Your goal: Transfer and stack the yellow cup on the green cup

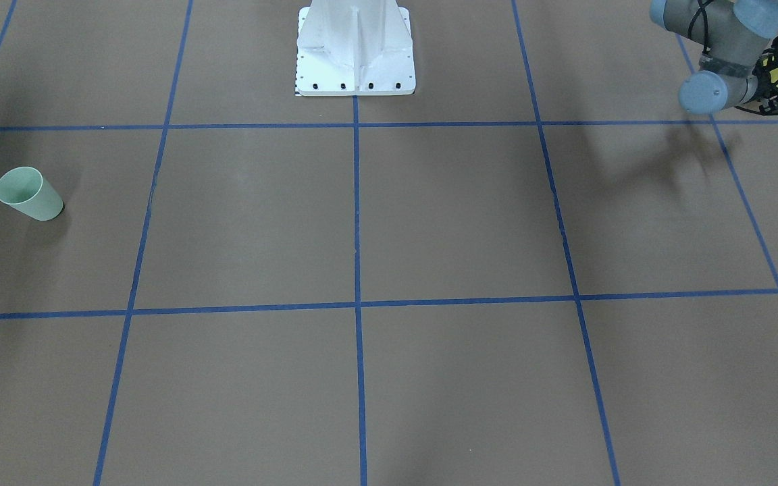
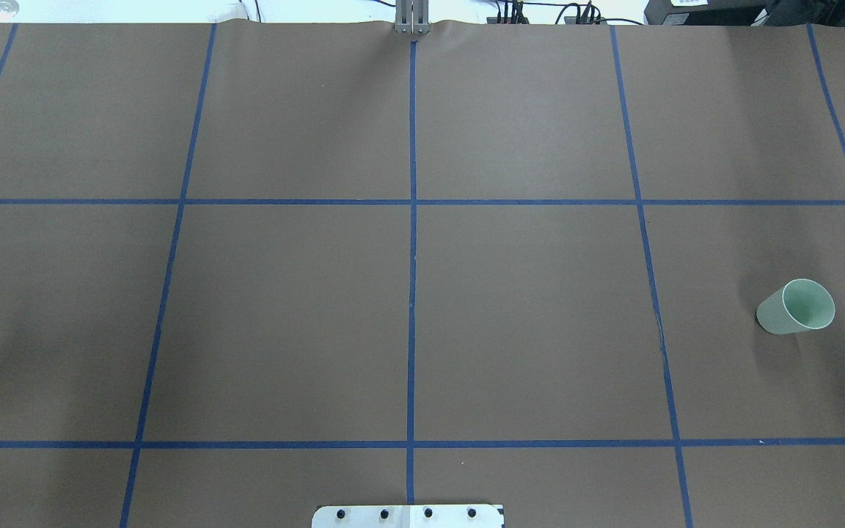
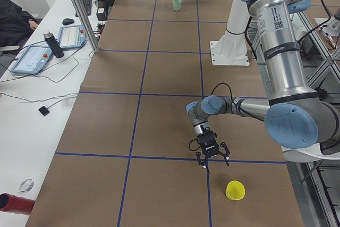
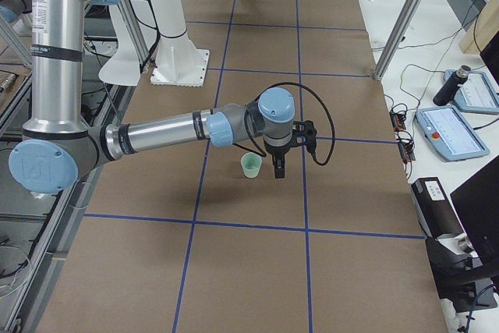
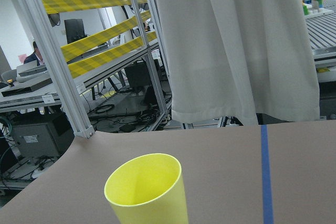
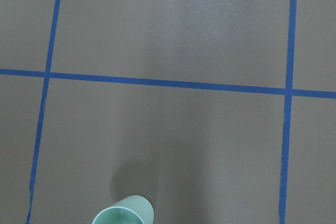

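Next, my left gripper closes around the body of the yellow cup (image 1: 777, 75) (image 5: 156, 211), a little below the rim of the yellow cup.
The yellow cup (image 3: 235, 190) stands upright near the table's end on my left side. The left wrist view shows it close in front (image 5: 147, 190). My left gripper (image 3: 211, 162) hangs just above the table beside it, fingers spread, empty; it also shows in the front view (image 1: 775, 104). The green cup (image 2: 796, 308) stands upright at the table's other end (image 1: 29, 194) and shows at the bottom edge of the right wrist view (image 6: 123, 212). My right gripper (image 4: 279, 171) shows only in the exterior right view, close beside the green cup (image 4: 250, 165); I cannot tell whether it is open.
The white robot pedestal (image 1: 355, 50) stands at the table's middle rear. Blue tape lines (image 2: 411, 257) divide the brown table. An operators' desk with tablets (image 3: 32, 59) and a metal post (image 3: 79, 11) run along the far side.
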Robot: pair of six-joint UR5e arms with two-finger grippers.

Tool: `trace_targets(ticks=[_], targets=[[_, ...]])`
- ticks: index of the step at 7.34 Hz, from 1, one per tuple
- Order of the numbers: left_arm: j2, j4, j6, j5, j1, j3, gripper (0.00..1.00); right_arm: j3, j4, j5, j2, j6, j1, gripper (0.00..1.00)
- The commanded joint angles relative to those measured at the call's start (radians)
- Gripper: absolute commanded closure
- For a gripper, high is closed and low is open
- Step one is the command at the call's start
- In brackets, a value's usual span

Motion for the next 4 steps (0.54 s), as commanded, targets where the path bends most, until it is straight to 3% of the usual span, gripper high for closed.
trace_targets(ticks=[1,4], targets=[[-0.024,-0.030,-0.003,-0.029,0.000,0.060,0.00,-0.001,-0.001,-0.006,0.014,0.000,-0.007,0.00],[-0.064,-0.067,-0.030,-0.049,0.000,0.188,0.00,-0.003,-0.001,-0.006,0.014,-0.002,-0.008,0.00]])
